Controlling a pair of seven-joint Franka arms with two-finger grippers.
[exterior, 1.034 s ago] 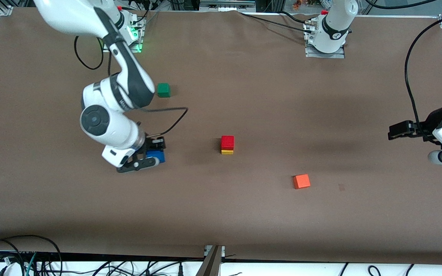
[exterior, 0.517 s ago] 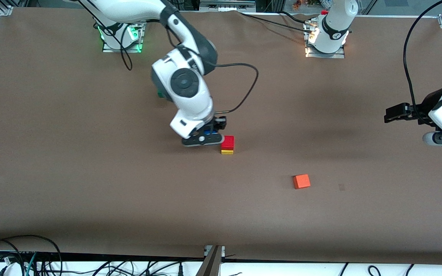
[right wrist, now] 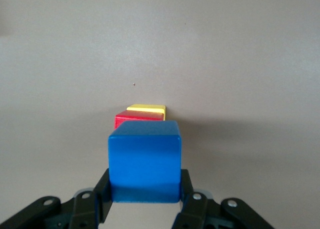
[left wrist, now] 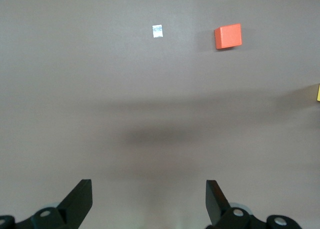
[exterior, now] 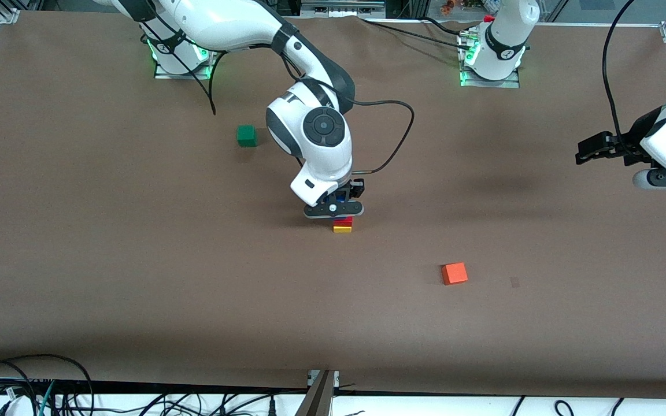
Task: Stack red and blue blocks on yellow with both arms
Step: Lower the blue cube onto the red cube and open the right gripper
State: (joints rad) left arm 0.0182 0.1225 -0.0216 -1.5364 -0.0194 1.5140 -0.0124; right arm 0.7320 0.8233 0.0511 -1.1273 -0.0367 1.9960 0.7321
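The robot's right gripper will release the blue block on top of the red block [exterior: 344,207] [right wrist: 140,134] that rests on the yellow cube.
The red block [exterior: 343,221] sits on the yellow cube [exterior: 342,229] near the table's middle. My right gripper [exterior: 336,207] is shut on the blue block [exterior: 340,198] and holds it in the air just over the red block. In the right wrist view the blue block [right wrist: 145,160] fills the space between the fingers, with the red block [right wrist: 138,119] and the yellow cube [right wrist: 146,109] below it. My left gripper [exterior: 590,146] is open and empty, raised over the left arm's end of the table; its fingers [left wrist: 80,201] stand wide apart.
An orange cube [exterior: 454,273] lies nearer the front camera than the stack, toward the left arm's end; it also shows in the left wrist view [left wrist: 228,36]. A green cube [exterior: 246,136] lies farther from the camera, toward the right arm's end.
My right gripper has carried the blue block from the right arm's end of the table to just over the red block. My left gripper has drifted slightly away from the front camera.
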